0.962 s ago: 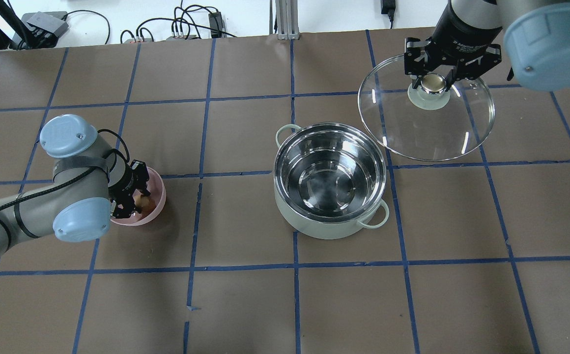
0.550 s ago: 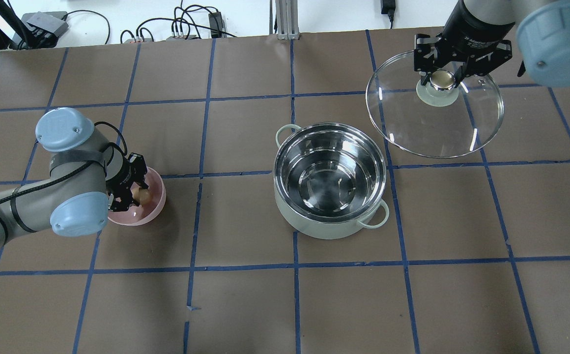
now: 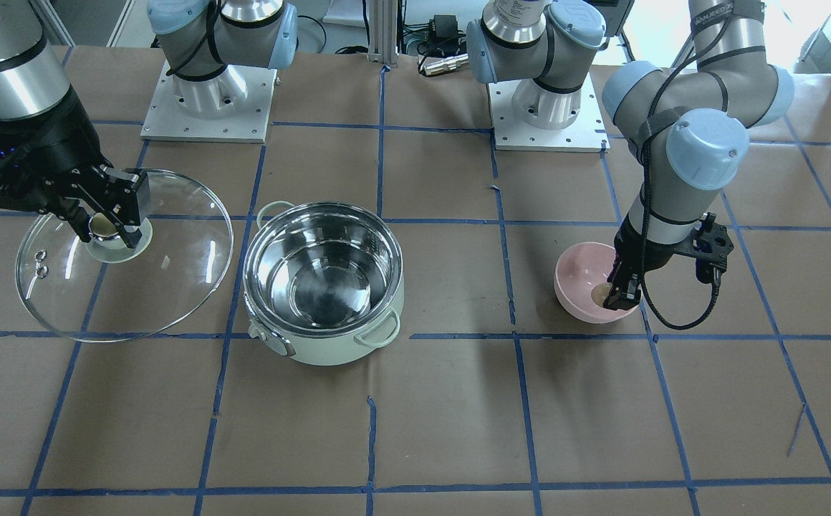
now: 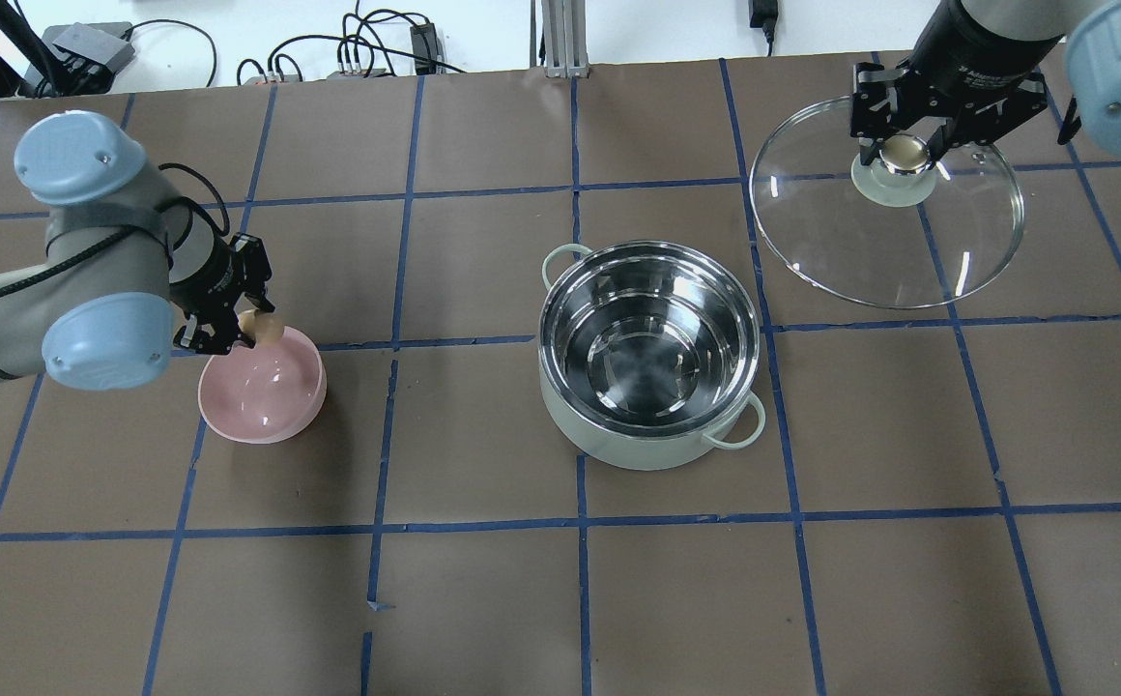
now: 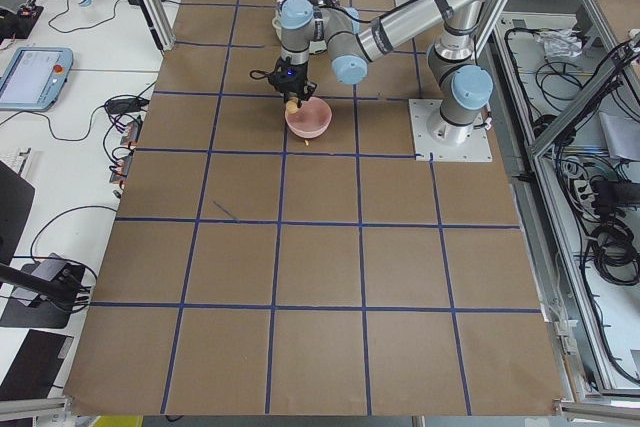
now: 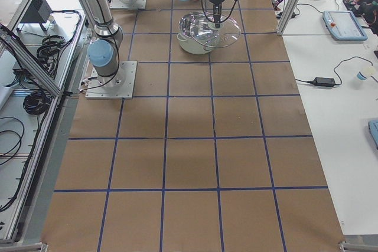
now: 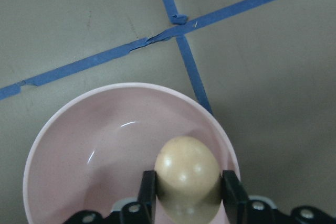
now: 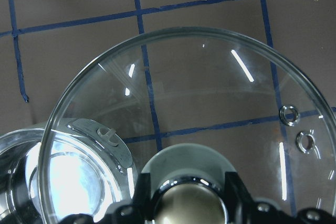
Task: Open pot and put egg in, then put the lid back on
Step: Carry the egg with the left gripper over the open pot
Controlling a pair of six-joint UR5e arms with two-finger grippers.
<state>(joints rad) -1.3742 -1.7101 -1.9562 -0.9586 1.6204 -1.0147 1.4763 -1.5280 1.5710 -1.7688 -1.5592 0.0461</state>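
My left gripper is holding the tan egg. It will let go of the egg on the far side of the mint pot's steel inside (image 3: 326, 321).
The open mint pot (image 4: 650, 356) (image 3: 322, 283) stands at the table's middle, its steel inside empty. My left gripper (image 4: 249, 327) (image 7: 188, 190) is shut on the tan egg (image 4: 265, 329) (image 7: 188, 178) and holds it above the far rim of the pink bowl (image 4: 262, 385) (image 3: 590, 284), left of the pot. My right gripper (image 4: 901, 150) (image 3: 105, 223) is shut on the knob of the glass lid (image 4: 894, 227) (image 3: 129, 265) (image 8: 210, 124) and holds it in the air, beyond and to the right of the pot.
The brown table (image 4: 483, 599) carries a blue tape grid. Cables and power boxes (image 4: 358, 53) lie along the far edge. The arm bases (image 3: 208, 93) stand on the robot's side of the table.
My left gripper has lifted the egg up out of the pink bowl. My right gripper has carried the lid further right, away from the pot.
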